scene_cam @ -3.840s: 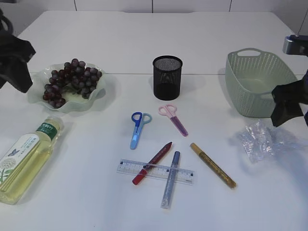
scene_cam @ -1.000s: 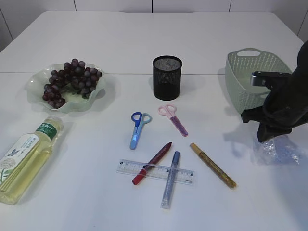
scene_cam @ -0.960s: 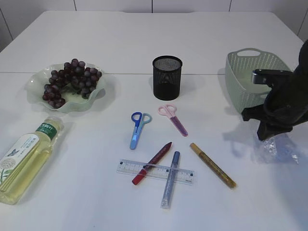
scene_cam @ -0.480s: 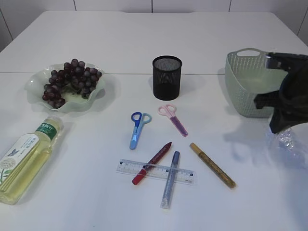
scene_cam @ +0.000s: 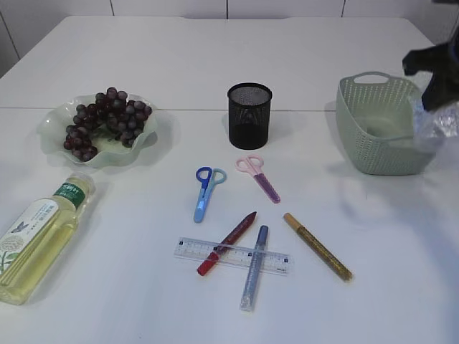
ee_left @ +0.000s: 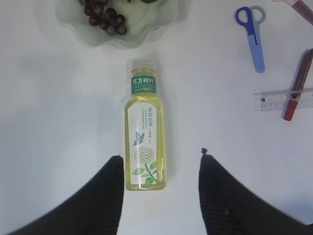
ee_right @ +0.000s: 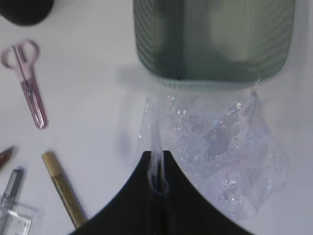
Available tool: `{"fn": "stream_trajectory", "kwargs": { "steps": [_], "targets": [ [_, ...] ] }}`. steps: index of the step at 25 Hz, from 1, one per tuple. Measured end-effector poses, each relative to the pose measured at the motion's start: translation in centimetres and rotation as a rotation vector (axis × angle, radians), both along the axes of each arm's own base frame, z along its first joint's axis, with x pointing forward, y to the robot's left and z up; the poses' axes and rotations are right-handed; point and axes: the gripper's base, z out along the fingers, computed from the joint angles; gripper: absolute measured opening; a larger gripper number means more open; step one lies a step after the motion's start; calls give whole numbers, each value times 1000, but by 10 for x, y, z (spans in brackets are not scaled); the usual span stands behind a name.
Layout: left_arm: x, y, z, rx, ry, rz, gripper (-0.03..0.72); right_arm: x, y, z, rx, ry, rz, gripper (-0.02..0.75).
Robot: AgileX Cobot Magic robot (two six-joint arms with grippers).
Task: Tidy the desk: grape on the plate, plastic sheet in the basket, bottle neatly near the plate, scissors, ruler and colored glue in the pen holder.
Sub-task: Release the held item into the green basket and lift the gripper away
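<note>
I will release the clear plastic sheet, now in the air beside the basket, with my right gripper from above the green basket's opening [scene_cam: 387, 127], so that it drops inside.
My right gripper [ee_right: 157, 155] is shut on the clear plastic sheet [ee_right: 220, 147] and holds it in the air beside the green basket [ee_right: 210, 44]. In the exterior view the right gripper [scene_cam: 439, 92] and the sheet [scene_cam: 437, 122] hang at the basket's [scene_cam: 380, 122] right rim. My left gripper [ee_left: 161, 161] is open above the lower end of the lying bottle [ee_left: 144, 132]; it is out of the exterior view. The bottle [scene_cam: 36, 233] lies below the plate [scene_cam: 54, 140] of grapes [scene_cam: 107, 118]. Blue scissors [scene_cam: 204, 190], pink scissors [scene_cam: 258, 175], ruler [scene_cam: 233, 254] and glue pens [scene_cam: 315, 245] lie in front of the black pen holder [scene_cam: 249, 115].
A red pen [scene_cam: 226, 242] and a silver pen [scene_cam: 254, 266] cross the ruler. The basket stands at the table's right, the plate at the left.
My right gripper closed on the plastic sheet on the table, lifted it and carried it up and back to the basket's right rim. The left arm left the exterior view.
</note>
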Motion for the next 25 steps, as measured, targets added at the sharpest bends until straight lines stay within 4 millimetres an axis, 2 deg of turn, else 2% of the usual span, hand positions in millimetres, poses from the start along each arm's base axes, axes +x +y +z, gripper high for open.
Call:
{"fn": "stream_trajectory", "kwargs": {
  "steps": [5,8,11,15,21,25],
  "targets": [
    [0,0,0,-1,-2,0,361,16,-3,44,-30,-157,-13,-3],
    [1,0,0,-3,-8,-1,361,34,-2,57,-33,-212,-15,-3],
    [1,0,1,-3,-10,-1,361,57,-1,58,-32,-235,-16,-3],
    [1,0,1,-3,-10,-1,361,86,-2,46,-60,-235,-14,-3],
    [1,0,1,-3,-10,-1,361,120,-2,11,-81,-186,-10,-3],
    [1,0,1,-3,-10,-1,361,136,-3,-9,-90,-163,-27,-3]
  ]
}}
